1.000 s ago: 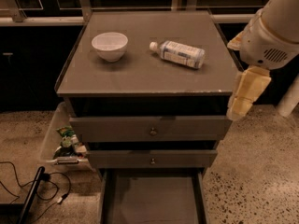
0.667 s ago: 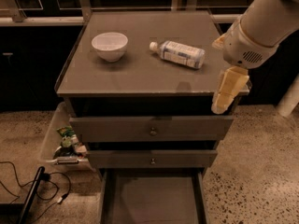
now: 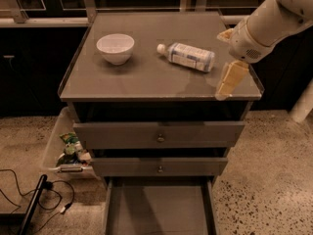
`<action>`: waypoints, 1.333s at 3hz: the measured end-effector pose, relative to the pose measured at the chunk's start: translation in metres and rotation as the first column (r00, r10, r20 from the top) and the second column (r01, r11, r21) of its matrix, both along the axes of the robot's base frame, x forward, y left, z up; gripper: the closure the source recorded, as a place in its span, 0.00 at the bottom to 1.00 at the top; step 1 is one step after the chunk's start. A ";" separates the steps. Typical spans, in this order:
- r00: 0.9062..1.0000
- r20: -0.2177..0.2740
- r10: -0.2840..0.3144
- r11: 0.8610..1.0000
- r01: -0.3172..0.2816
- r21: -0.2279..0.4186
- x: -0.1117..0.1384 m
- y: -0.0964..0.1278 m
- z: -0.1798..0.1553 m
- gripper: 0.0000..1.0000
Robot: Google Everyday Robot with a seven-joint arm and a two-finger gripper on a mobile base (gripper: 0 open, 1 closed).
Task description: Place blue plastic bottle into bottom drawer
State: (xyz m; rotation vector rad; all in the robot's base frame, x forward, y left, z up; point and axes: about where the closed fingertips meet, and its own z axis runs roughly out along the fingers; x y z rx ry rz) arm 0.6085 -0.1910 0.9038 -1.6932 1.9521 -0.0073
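The blue plastic bottle has its bottom end (image 3: 205, 59) opposite the white cap, and my gripper needs to go there next and close on that end.
The blue plastic bottle (image 3: 188, 56) lies on its side on the grey cabinet top (image 3: 146, 80), right of centre, with its white cap pointing left. My gripper (image 3: 230, 80) hangs from the white arm over the top's right front corner, just right of and a little nearer than the bottle, apart from it and holding nothing. The bottom drawer (image 3: 159, 207) is pulled out below the cabinet and its flat grey floor is bare.
A white bowl (image 3: 115, 48) stands on the left of the cabinet top. Two upper drawers with small knobs (image 3: 160, 138) are slightly ajar. A clear bin with packets (image 3: 68, 151) sits on the floor at the left, next to cables (image 3: 29, 199).
My arm and gripper have moved left, from beyond the cabinet's right edge to over its right front corner, closer to the bottle. The bottle and bowl have not moved.
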 end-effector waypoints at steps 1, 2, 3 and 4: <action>1.000 0.000 0.000 1.000 0.000 0.000 0.000 0.000 0.000 0.00; 0.999 0.000 -0.037 0.999 0.037 0.024 0.024 -0.005 -0.011 0.00; 0.996 0.022 -0.091 0.995 0.090 0.042 0.060 -0.015 -0.020 0.00; 0.994 0.017 -0.109 0.988 0.106 0.108 0.087 -0.023 -0.027 0.00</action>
